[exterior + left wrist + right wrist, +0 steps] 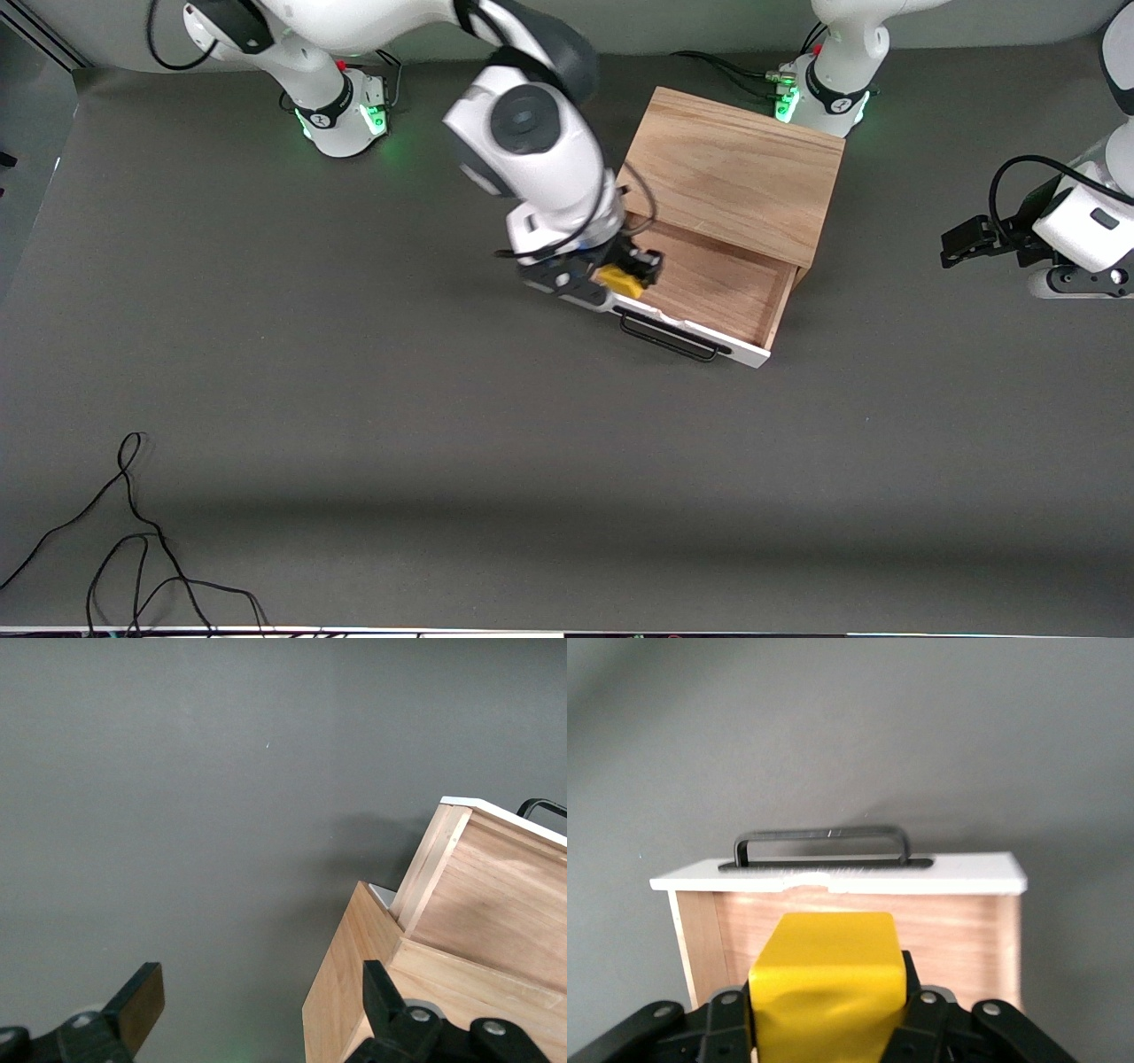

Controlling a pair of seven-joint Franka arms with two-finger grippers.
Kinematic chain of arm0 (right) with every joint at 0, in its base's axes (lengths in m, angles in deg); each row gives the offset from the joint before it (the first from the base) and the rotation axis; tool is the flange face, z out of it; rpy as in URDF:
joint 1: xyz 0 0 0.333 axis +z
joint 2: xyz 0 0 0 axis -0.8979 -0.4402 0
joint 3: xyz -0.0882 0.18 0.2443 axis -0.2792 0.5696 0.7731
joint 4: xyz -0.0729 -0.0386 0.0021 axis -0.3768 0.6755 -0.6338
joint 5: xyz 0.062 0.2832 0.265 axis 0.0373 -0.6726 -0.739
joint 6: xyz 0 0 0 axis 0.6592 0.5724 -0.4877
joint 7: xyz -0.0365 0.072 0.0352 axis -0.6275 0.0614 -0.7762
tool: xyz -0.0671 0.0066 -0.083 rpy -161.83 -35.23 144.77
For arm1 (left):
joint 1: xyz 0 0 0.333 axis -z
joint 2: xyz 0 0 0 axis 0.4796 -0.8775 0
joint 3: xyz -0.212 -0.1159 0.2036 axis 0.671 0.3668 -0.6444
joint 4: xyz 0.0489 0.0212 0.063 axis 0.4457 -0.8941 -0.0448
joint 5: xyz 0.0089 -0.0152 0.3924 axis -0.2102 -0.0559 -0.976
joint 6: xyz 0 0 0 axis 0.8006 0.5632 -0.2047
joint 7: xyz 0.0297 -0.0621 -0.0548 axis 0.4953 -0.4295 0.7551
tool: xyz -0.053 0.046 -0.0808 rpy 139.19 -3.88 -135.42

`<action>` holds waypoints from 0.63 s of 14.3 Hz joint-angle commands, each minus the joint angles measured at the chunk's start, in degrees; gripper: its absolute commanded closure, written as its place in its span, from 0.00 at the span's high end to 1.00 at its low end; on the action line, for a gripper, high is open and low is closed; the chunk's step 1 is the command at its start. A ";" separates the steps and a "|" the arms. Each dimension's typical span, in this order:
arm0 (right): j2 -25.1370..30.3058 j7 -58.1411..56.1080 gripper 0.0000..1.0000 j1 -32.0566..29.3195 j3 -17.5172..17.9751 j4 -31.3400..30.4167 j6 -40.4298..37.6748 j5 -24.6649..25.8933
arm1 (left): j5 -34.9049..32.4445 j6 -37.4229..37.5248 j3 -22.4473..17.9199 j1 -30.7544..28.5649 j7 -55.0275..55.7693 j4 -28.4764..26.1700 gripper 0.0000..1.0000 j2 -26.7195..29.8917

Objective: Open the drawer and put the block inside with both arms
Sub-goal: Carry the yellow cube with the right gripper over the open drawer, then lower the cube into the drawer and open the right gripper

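The yellow block, now held above the drawer floor, will be released by my right gripper on the drawer's bottom, just behind the white front panel (671,282) (852,961).
The light oak box (735,173) stands near the left arm's base, and its drawer (718,283) is pulled out toward the front camera, showing a white front panel (700,332) and black wire handle (669,341). My right gripper (625,275) is shut on the yellow block (620,281) and holds it over the drawer's end nearest the right arm. In the right wrist view the block (827,988) sits between the fingers above the drawer floor (948,935), with the handle (824,846) ahead. My left gripper (257,1010) is open and empty beside the box (345,983), waiting at the left arm's end of the table.
Grey table mat (443,443) all round. A loose black cable (133,540) lies near the front edge toward the right arm's end. Both green-lit arm bases (345,111) stand along the back edge.
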 commanded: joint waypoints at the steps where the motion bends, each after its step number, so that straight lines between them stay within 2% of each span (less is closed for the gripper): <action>1: -4.00 4.01 0.05 4.23 -0.58 3.13 2.10 4.34 | 0.49 -0.33 -9.32 9.69 -1.08 1.36 1.00 -0.29; 6: -7.52 3.92 0.05 5.82 -0.58 3.13 3.25 6.89 | 0.14 -0.59 -9.07 9.70 -1.00 1.62 1.00 -0.46; 9: -10.16 4.18 0.05 6.96 -0.67 3.04 5.36 8.57 | 0.05 -0.60 -7.14 8.82 -0.82 2.50 1.00 -1.07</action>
